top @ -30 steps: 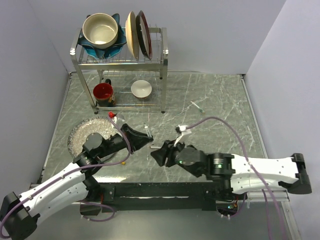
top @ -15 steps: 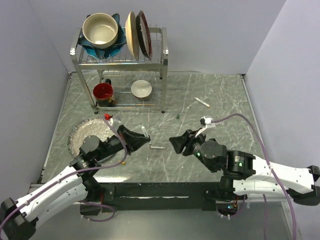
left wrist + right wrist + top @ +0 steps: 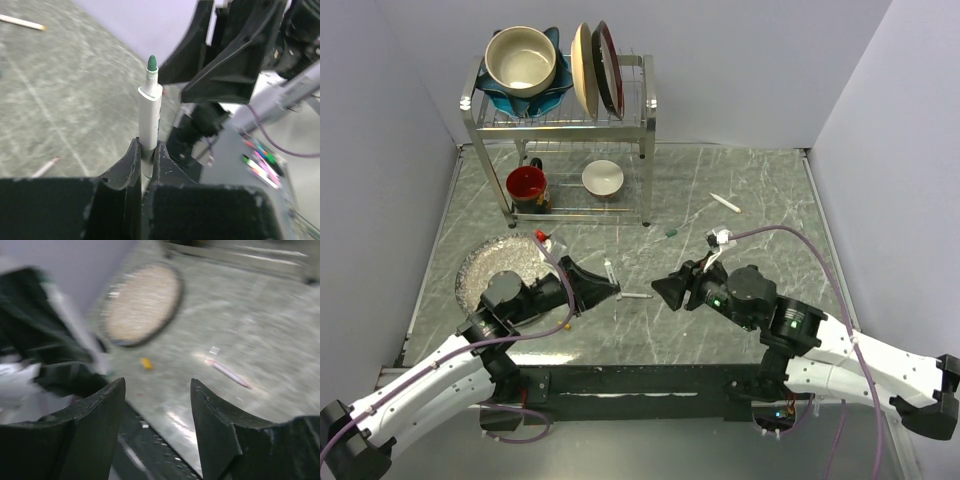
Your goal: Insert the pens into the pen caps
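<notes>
The white pen sits shallow at my left gripper's fingertips, so my right gripper should steady the pen while my left gripper takes the pen's body (image 3: pixel 149 117) deeper.
My left gripper (image 3: pixel 610 286) (image 3: pixel 147 145) is shut on the lower barrel of a white pen (image 3: pixel 149 112), which stands upright with a bare green tip (image 3: pixel 151 62). My right gripper (image 3: pixel 661 288) (image 3: pixel 157 385) faces it a short way to the right, open, with nothing between its fingers. A second pen (image 3: pixel 638 296) (image 3: pixel 227 372) with a reddish end lies on the table between the two grippers. A third pen (image 3: pixel 725 203) (image 3: pixel 20 21) lies at the far right. A green cap (image 3: pixel 671 232) lies beyond the grippers. A yellow-orange cap (image 3: pixel 145 363) lies near the plate. The red cap is out of view.
A round glass plate (image 3: pixel 480 265) (image 3: pixel 142 305) lies on the table beside the left arm. At the back left stands a metal dish rack (image 3: pixel 645 130) with bowls and plates on it, a red mug (image 3: pixel 527 185) and a small white bowl (image 3: pixel 603 177) under it.
My right gripper drew back to the right and opened wider. My left gripper, still holding its pen, sank slightly.
</notes>
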Robot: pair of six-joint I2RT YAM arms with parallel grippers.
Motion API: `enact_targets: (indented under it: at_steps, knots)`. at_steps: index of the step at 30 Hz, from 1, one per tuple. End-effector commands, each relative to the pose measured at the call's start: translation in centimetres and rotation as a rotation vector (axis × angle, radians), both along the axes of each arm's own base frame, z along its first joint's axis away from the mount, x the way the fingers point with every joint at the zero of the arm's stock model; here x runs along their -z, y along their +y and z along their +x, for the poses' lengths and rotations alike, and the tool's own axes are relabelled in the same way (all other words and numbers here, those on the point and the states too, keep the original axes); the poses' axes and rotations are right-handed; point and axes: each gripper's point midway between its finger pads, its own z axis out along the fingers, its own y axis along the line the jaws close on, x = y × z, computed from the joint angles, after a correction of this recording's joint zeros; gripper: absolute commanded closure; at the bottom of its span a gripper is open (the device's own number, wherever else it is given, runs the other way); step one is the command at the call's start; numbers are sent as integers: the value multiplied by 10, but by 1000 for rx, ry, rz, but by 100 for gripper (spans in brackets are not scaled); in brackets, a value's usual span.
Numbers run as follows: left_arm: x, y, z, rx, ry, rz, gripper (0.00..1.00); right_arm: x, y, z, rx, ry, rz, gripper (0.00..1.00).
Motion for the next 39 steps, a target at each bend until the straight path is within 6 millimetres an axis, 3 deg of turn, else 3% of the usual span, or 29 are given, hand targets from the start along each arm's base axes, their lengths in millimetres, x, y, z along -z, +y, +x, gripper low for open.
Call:
enact_targets:
  at_steps: [1,8,13,17,22,25,26,27,31,35,39]
  knots:
    - [-10,-9,-25,158,-9,-46,99,-65,33,-28,-257,-139,164,34]
    - [-3,-20,-40,290,42,-36,99,-61,68,-26,-339,-97,108,34]
    - [0,-24,-43,312,51,-27,99,-68,75,-22,-337,-90,119,37]
    - [-4,-23,-45,321,39,-38,99,-59,78,-19,-327,-70,119,43]
    - [-4,-24,-48,335,45,-40,99,-55,86,-23,-363,-57,126,57]
    - [-6,-25,-47,338,49,-46,98,-60,89,-25,-381,-65,141,82]
    - [-5,-26,-46,333,54,-43,96,-62,89,-27,-392,-65,146,96]
    - [-6,-26,-45,327,55,-42,92,-62,90,-28,-394,-59,152,100]
    - [-12,-26,-37,286,51,-48,57,-68,86,-32,-389,-55,215,100]
    - [-18,-27,-37,291,31,-64,52,-72,86,-33,-383,-48,265,100]
    - [-19,-29,-38,307,28,-65,60,-72,85,-32,-372,-39,281,100]
